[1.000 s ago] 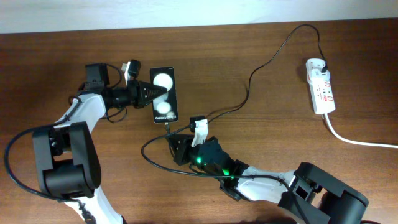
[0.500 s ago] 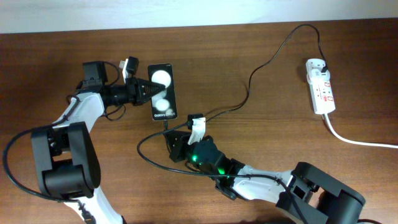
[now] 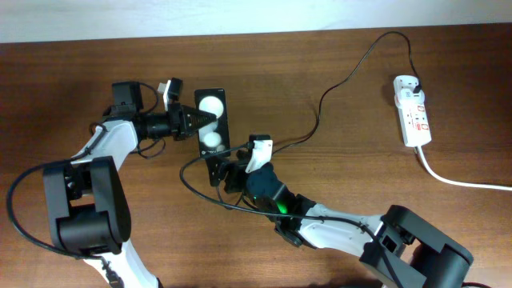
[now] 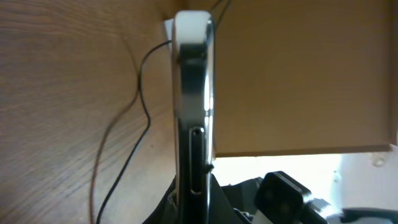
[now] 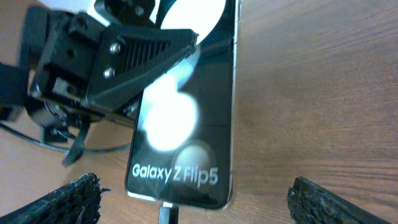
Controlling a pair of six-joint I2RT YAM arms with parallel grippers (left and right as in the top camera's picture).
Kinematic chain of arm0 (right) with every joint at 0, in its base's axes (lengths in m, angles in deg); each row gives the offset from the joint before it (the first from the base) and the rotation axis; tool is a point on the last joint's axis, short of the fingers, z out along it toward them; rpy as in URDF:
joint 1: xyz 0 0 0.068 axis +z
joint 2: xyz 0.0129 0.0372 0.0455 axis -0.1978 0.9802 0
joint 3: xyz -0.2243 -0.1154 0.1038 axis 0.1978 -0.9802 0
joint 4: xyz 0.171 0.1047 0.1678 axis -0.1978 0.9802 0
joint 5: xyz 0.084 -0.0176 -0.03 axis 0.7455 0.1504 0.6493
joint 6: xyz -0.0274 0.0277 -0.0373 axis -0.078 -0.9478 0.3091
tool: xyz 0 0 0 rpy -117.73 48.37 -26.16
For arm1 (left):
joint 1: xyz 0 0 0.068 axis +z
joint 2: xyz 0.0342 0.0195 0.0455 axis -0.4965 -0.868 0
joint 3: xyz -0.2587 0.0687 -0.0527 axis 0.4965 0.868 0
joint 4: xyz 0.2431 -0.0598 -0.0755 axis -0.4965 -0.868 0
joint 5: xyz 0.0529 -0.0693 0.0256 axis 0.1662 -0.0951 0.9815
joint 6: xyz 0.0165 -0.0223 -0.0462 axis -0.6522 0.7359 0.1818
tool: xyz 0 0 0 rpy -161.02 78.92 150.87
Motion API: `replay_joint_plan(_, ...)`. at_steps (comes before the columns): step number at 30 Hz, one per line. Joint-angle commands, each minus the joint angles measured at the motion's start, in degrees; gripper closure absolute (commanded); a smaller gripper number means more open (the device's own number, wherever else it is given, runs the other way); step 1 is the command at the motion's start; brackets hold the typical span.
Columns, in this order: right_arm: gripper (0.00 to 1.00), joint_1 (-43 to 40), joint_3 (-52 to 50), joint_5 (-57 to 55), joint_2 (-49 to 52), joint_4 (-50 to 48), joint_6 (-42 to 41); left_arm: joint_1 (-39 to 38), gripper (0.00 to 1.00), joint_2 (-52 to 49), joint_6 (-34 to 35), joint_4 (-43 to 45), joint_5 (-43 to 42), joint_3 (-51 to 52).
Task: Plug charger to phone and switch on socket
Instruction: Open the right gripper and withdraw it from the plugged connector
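Note:
Next, I release the black phone with my left gripper on the wooden table [image 3: 222,150] between my grippers, just behind the slack charger cable.
The black phone [image 3: 212,120] is held up off the table, its screen lit with two white spots and the words "Galaxy Z Flip5" [image 5: 177,174]. My left gripper [image 3: 204,118] is shut on the phone's left long edge. The left wrist view shows the phone edge-on [image 4: 194,124] between the jaws. The charger cable [image 3: 320,104] runs from the white socket [image 3: 414,120] to the phone's near end. Its connector [image 5: 165,214] sits in the phone's bottom edge. My right gripper [image 3: 222,170] is at that end, open wide, with one finger [image 5: 68,199] on each side and nothing held.
The socket strip lies at the far right with the charger's black plug [image 3: 416,82] in its top end. Its thick white cord [image 3: 464,180] runs off to the right. Slack charger cable loops on the wood in front of the phone [image 3: 192,188].
My right gripper moved up to the phone's near end with the connector, then opened and let go of it. My left gripper stayed shut on the phone.

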Motion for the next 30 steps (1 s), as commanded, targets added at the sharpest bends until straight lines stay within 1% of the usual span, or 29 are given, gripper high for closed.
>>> replay_joint_plan(1,0.01,0.0,0.8,0.8,-3.2,5.2,2.5,0.1,1.00,-0.2,-0.5,-0.2,6.5,0.3)
replay_joint_plan(5,0.01,-0.5,0.8,0.8,-8.7,16.7,8.7,0.1,1.00,-0.2,-0.5,-0.7,11.7,0.3)
replay_joint_plan(8,0.01,-3.4,0.8,2.2,-14.4,26.1,8.7,0.1,1.00,-0.2,-0.5,-3.0,20.4,0.3)
replay_joint_plan(9,0.01,-4.6,0.8,2.8,-15.6,29.0,8.7,0.1,1.00,-0.2,-0.5,-3.7,22.1,0.3)
replay_joint_plan(11,0.01,-8.9,0.8,4.0,-18.2,37.8,8.7,0.1,1.00,-0.2,-0.5,-4.0,22.0,0.3)
replay_joint_plan(14,0.01,-13.8,0.8,5.3,-18.3,47.4,8.7,0.1,1.00,-0.2,-0.5,-4.1,22.0,0.3)
replay_joint_plan(16,0.01,-17.6,0.8,5.2,-18.3,54.5,8.7,0.1,1.00,-0.2,-0.5,-4.7,24.6,0.3)
replay_joint_plan(20,0.01,-19.6,0.8,5.3,-18.3,60.8,8.7,0.1,0.99,-0.2,-0.5,-4.9,25.4,0.3)
replay_joint_plan(22,0.01,-19.6,0.8,5.3,-18.3,61.1,8.7,0.0,0.99,-0.2,-0.5,-4.9,26.2,0.3)
replay_joint_plan(23,0.01,-19.6,0.8,5.1,-18.3,61.1,8.7,-0.1,1.00,-0.2,-0.5,-5.1,27.9,0.3)
replay_joint_plan(25,0.01,-19.6,0.8,5.0,-18.3,60.6,8.7,-2.0,1.00,-0.2,-0.5,-5.7,35.0,0.4)
replay_joint_plan(27,0.01,-19.6,0.8,5.0,-18.3,60.5,8.7,-3.8,1.00,-0.2,-0.5,-5.7,37.8,0.4)
replay_joint_plan(30,0.01,-19.6,0.8,5.1,-18.3,60.5,8.7,-6.5,1.00,-0.2,-0.5,-5.9,39.2,0.4)
